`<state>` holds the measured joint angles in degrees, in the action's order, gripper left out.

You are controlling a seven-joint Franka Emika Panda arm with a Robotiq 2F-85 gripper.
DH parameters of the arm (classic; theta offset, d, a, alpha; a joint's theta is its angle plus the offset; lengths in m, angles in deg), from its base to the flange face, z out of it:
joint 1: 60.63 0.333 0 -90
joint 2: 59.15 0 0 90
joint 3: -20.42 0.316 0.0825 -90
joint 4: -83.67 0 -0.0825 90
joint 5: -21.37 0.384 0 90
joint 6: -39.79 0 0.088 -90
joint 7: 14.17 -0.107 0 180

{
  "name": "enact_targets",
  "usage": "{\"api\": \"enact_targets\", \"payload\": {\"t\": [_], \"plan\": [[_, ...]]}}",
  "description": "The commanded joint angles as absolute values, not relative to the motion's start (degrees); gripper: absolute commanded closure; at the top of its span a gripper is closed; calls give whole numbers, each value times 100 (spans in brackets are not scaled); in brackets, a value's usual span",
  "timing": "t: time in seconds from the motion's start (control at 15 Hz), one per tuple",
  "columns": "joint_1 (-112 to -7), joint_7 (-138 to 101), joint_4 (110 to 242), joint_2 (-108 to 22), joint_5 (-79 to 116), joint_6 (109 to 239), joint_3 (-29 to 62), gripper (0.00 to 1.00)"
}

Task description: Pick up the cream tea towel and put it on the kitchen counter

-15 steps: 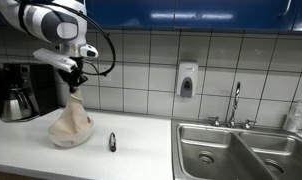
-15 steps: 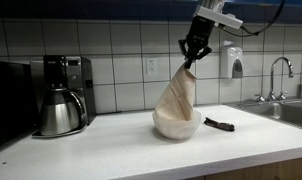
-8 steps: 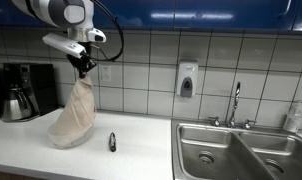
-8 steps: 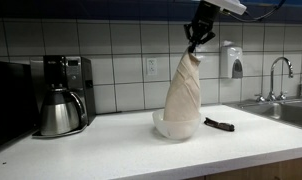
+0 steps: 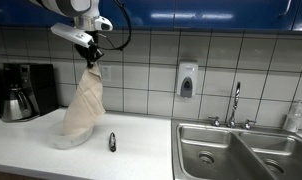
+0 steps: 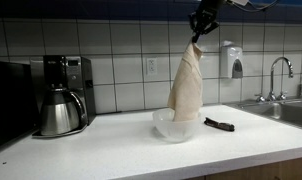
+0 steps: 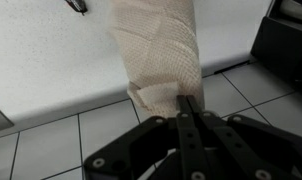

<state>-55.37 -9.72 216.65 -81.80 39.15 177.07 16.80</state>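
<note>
My gripper will release the cream tea towel onto the white counter [image 5: 147, 150], in the space that lies between the small dark object and the sink. The towel's lower end still rests in a clear bowl.
The cream tea towel [image 5: 84, 108] hangs in a long drape from my gripper [image 5: 92, 57], its lower end still resting in a clear bowl [image 6: 175, 126] on the white kitchen counter [image 6: 141, 150]. In the other exterior view the towel [image 6: 187, 85] stretches up to the gripper [image 6: 197, 32] near the top edge. In the wrist view the jaws [image 7: 184, 104] are shut on the towel's top corner [image 7: 161, 55], with the cloth hanging away toward the counter.
A coffee machine with a steel carafe [image 6: 57, 108] stands on the counter at one end. A small dark object [image 5: 112, 142] lies beside the bowl. A soap dispenser [image 5: 186, 80] hangs on the tiled wall, and a double sink [image 5: 241, 150] with a faucet sits beyond.
My gripper has risen and moved sideways along the wall, pulling the towel up and stretching it taller out of the bowl.
</note>
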Motion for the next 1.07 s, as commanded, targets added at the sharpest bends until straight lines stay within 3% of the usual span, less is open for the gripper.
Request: {"api": "enact_targets", "payload": {"t": [0.0,1.0], "plan": [[-5750,-864,21264,-8056,3689,17689,1576,99],[-6498,-897,20488,-7593,2765,18399,1131,99]]}}
